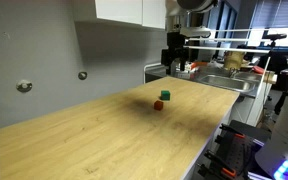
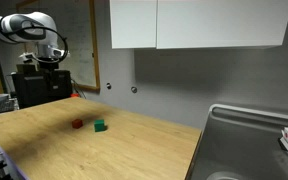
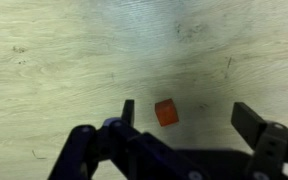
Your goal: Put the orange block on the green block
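Next, my gripper moves down next to the orange block beside the green block and closes on the orange block's opposite sides (image 1: 158,105) (image 3: 166,112).
The orange block (image 1: 158,104) is a tiny orange-red cube on the wooden table (image 1: 94,140). The green block (image 1: 165,95) stands close beside it, apart from it. Both show in both exterior views: orange block (image 2: 77,124), green block (image 2: 100,126). My gripper (image 1: 174,62) hangs well above the table, also in an exterior view (image 2: 46,64). In the wrist view the gripper (image 3: 189,118) is open and empty. The orange block (image 3: 166,112) lies far below, between the fingers and nearer one of them. The green block is out of the wrist view.
A metal sink (image 2: 254,140) adjoins one end of the table, also in an exterior view (image 1: 229,82). A black box (image 2: 39,88) stands at the other end. White cabinets (image 2: 194,22) hang on the grey wall behind.
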Robot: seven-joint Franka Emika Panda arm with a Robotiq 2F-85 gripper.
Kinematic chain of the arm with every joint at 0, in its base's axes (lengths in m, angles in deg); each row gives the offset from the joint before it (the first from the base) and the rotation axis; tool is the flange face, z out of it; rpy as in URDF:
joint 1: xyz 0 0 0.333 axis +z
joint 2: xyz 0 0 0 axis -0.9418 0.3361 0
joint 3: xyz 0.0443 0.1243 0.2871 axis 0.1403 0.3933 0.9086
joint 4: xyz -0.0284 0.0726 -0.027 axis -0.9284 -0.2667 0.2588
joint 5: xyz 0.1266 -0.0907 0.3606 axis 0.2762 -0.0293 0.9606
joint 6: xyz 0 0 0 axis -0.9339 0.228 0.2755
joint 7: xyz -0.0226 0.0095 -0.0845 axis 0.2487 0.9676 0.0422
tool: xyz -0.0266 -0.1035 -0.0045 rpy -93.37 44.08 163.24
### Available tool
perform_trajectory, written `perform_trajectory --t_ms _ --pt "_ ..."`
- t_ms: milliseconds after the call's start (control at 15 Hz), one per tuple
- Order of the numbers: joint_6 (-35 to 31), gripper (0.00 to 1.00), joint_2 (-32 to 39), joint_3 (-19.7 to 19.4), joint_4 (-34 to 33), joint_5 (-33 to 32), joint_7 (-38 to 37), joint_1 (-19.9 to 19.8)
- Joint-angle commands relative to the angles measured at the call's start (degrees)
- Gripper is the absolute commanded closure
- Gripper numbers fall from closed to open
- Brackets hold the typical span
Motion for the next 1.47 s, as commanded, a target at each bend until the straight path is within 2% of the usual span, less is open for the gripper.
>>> perform_trajectory --t_ms 0,800,1400 --pt "0.1 0.0 0.06 -0.94 -0.09 -0.34 -0.27 1.0" --pt "-0.32 0.0 0.95 -1.19 -0.35 -0.45 -0.86 0.71" --pt "-11.57 0.0 11.99 -4.26 -2.52 0.25 1.54 0.39"
